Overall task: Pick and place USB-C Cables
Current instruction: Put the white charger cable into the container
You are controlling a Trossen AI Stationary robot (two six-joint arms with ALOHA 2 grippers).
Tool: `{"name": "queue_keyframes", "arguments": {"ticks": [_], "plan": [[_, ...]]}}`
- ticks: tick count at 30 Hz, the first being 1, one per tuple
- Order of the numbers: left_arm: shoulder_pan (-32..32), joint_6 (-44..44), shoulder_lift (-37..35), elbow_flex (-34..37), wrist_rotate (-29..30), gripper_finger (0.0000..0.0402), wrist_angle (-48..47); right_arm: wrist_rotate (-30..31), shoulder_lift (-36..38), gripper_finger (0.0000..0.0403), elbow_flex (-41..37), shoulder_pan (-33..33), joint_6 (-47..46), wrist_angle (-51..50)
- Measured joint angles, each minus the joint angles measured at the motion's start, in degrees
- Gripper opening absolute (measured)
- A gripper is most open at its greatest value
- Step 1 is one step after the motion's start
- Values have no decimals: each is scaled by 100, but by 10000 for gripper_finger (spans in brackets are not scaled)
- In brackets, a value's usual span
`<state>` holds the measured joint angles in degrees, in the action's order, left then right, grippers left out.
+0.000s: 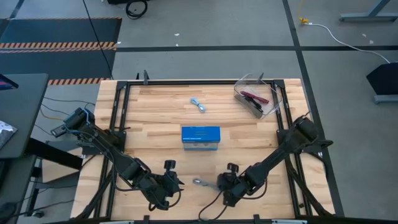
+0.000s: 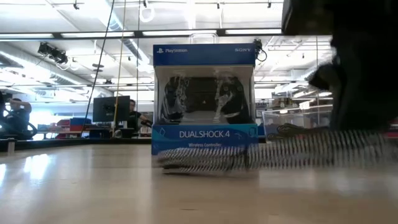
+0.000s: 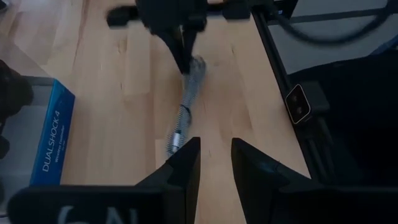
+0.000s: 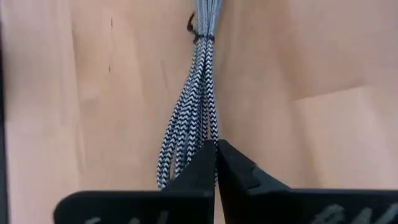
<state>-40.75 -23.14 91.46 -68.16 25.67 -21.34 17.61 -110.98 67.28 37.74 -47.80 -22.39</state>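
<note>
My right gripper needs to let go of the silver-grey braided bundle between the red and black cables in the clear bin [image 1: 261, 102].
A silver-grey braided USB-C cable bundle [image 1: 200, 182] lies near the table's front edge, between my two grippers. My right gripper [image 4: 216, 149] is at the bundle's right end and shut on it; it also shows from above [image 1: 219, 183]. My left gripper [image 3: 216, 152] hovers open just left of the bundle's plug end [image 3: 176, 140], with nothing between its fingers. A pale blue cable [image 1: 199, 106] lies on the wood farther back. Red and black cables [image 1: 254, 98] lie in the clear bin [image 1: 239, 87]. My right gripper pinches the looped end of the braided bundle [image 4: 200, 134] between its two fingertips. It comes slanting down from the table's right side, in line with the cable. The bundle stretches away from the fingers toward the left, and its plug end [image 3: 176, 140] rests on the table.
A blue DualShock 4 box [image 1: 200, 137] stands upright at the table's middle, just behind the cable. The clear bin is at the back right corner. Bare wood lies between the box and the bin. A black frame rail [image 3: 280, 68] runs along the table's edge.
</note>
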Motion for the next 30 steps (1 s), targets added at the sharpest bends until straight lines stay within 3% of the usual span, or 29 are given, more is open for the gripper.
{"name": "queue_keyframes", "arguments": {"ticks": [10, 20, 27, 30], "plan": [[0, -13, 0, 0, -2, 98, -35, 856, 1426, 2, 15, 123, -366, -1937], [-37, -17, -2, 0, -2, 98, -158, 534, 2911, 0, 16, 146, -1914, -5226], [-27, -17, -2, 0, -2, 98, -175, 1073, 3597, 0, 20, 3, -2604, -6732], [-13, -17, -2, 0, 0, 98, -175, 1281, 3844, 0, -45, -384, -2354, -6682]]}}
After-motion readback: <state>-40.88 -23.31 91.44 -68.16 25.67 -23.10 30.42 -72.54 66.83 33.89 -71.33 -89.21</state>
